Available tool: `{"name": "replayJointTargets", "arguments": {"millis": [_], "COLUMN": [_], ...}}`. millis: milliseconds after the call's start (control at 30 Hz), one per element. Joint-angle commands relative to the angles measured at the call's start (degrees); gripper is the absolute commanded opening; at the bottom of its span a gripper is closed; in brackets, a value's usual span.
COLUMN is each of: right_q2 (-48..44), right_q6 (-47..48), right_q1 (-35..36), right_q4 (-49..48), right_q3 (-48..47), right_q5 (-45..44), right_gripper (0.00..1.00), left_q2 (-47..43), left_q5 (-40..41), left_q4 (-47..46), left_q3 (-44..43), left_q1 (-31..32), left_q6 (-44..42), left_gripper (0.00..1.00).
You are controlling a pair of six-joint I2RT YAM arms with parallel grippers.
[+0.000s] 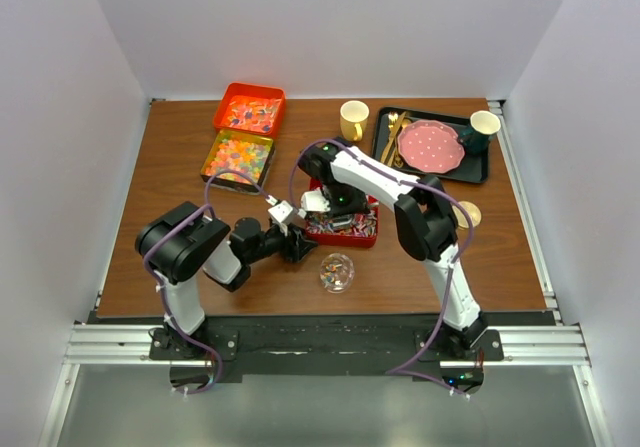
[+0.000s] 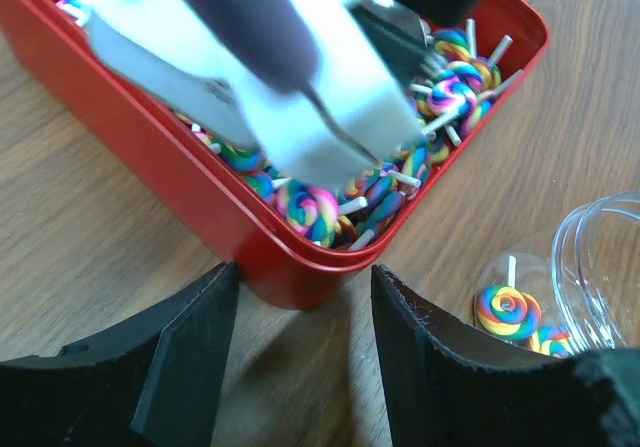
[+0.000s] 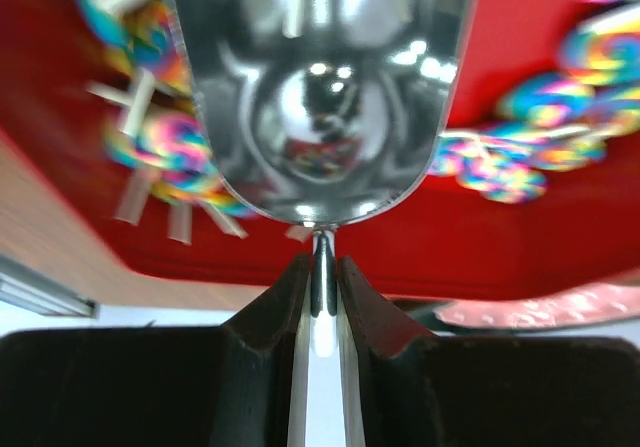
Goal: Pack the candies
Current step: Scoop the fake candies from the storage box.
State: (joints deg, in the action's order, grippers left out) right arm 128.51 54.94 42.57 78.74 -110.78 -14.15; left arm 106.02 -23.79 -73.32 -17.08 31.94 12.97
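My right gripper has the metal scoop to put down. I will let go of it on the heaped lollipops inside the red tray (image 1: 331, 218).
The candies (image 1: 352, 226) here are rainbow swirl lollipops, heaped in a red tray (image 1: 366, 239) at the table's middle. My right gripper (image 1: 318, 204) hangs over that tray, shut on the thin handle of a shiny metal scoop (image 3: 320, 97). In the right wrist view the gripper (image 3: 322, 267) holds the scoop's bowl low among the lollipops (image 3: 160, 142). My left gripper (image 1: 299, 246) is open at the tray's near left corner. In the left wrist view the corner of the red tray (image 2: 290, 277) sits just ahead of the spread gripper (image 2: 305, 287), with lollipops (image 2: 310, 207) behind it.
A clear round container (image 1: 337, 272) holding a few lollipops (image 2: 508, 310) stands just in front of the red tray. An orange tin (image 1: 249, 110) and a yellow tin (image 1: 238, 157) of sweets sit at the back left. A yellow mug (image 1: 353, 119) and a black tray (image 1: 481, 170) stand at the back right.
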Motion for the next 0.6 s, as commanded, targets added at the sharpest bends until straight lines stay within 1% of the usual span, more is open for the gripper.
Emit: {"name": "replayJointTargets", "arguments": {"millis": [0, 67, 133, 200, 333, 400, 567], "right_q2": [-7.5, -9.5, -10.7, -10.4, -11.3, -12.5, -14.0], "right_q6": [-3.0, -1.6, -1.8, -3.2, -6.2, -5.9, -3.4], "right_q1": [1.9, 0.9, 0.4, -0.6, -3.2, -4.5, -7.3], "right_q4": [-11.6, -16.0, -17.8, -18.0, -18.8, -22.0, -25.5], "right_q3": [8.6, 13.8, 16.9, 16.7, 15.4, 18.0, 23.1], "right_q5": [12.0, 14.0, 16.6, 18.2, 26.2, 27.4, 31.2], "right_gripper": [0.0, 0.0, 0.0, 0.0, 0.0, 0.0, 0.0], "left_q2": [2.1, 1.8, 1.5, 1.1, 0.0, -0.2, -2.8], "left_q5": [-2.0, -2.0, -2.0, -2.0, -1.9, -2.2, -3.5], "left_q4": [5.7, 6.5, 6.8, 7.6, 9.2, 10.6, 16.3], "left_q3": [0.6, 0.4, 0.4, 0.4, 0.1, -0.4, -1.2], "left_q1": [0.3, 0.1, -0.1, -0.2, -0.4, -0.6, -1.3], "left_q6": [1.7, 1.8, 1.8, 1.5, 1.2, 0.9, 0.4], "left_gripper": [0.6, 0.6, 0.6, 0.6, 0.6, 0.6, 0.6]}}
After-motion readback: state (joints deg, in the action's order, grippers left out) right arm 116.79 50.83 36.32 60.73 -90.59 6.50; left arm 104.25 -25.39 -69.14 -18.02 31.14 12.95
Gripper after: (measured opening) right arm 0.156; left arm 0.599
